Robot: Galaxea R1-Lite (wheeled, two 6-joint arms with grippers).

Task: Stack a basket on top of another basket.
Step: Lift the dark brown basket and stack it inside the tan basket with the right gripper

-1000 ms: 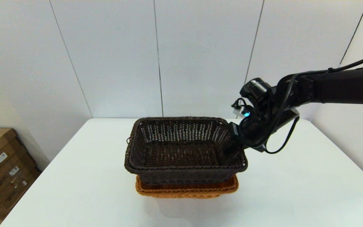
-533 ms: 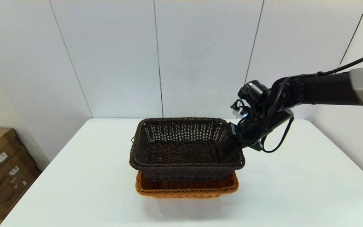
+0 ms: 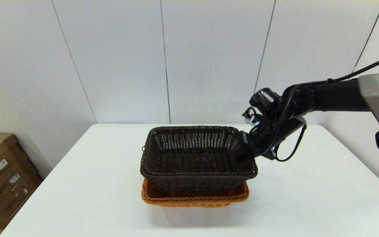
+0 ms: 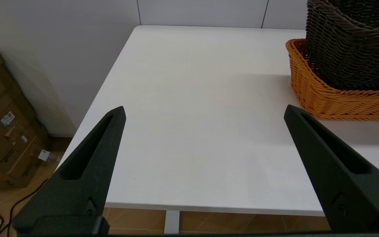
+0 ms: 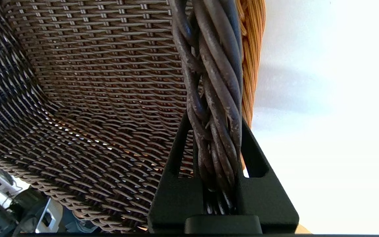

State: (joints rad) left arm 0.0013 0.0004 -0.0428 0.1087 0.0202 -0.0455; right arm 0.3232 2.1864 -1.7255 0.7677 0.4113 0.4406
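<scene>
Next, my right gripper lets go of the dark brown basket once lower inside the orange-tan basket (image 3: 204, 163).
The dark brown basket (image 3: 197, 158) sits partly down inside the orange-tan basket (image 3: 194, 196) at the middle of the white table (image 3: 308, 191). My right gripper (image 3: 243, 149) is shut on the dark basket's right rim. The right wrist view shows the braided dark rim (image 5: 214, 98) clamped between both black fingers (image 5: 176, 158), with the orange-tan rim (image 5: 250, 62) just beyond it. My left gripper (image 4: 204, 113) hangs open over the table's left front, away from both baskets. In the left wrist view the dark basket (image 4: 350, 42) stands inside the orange-tan one (image 4: 334, 98).
Cardboard boxes (image 3: 2, 177) stand on the floor to the left of the table. White wall panels rise behind the table's far edge. The right arm (image 3: 341, 95) reaches in from the right with a cable loop hanging under its wrist.
The right gripper has lowered the dark basket and levelled it, so it now sits deeper in the orange-tan basket. The left arm has not moved.
</scene>
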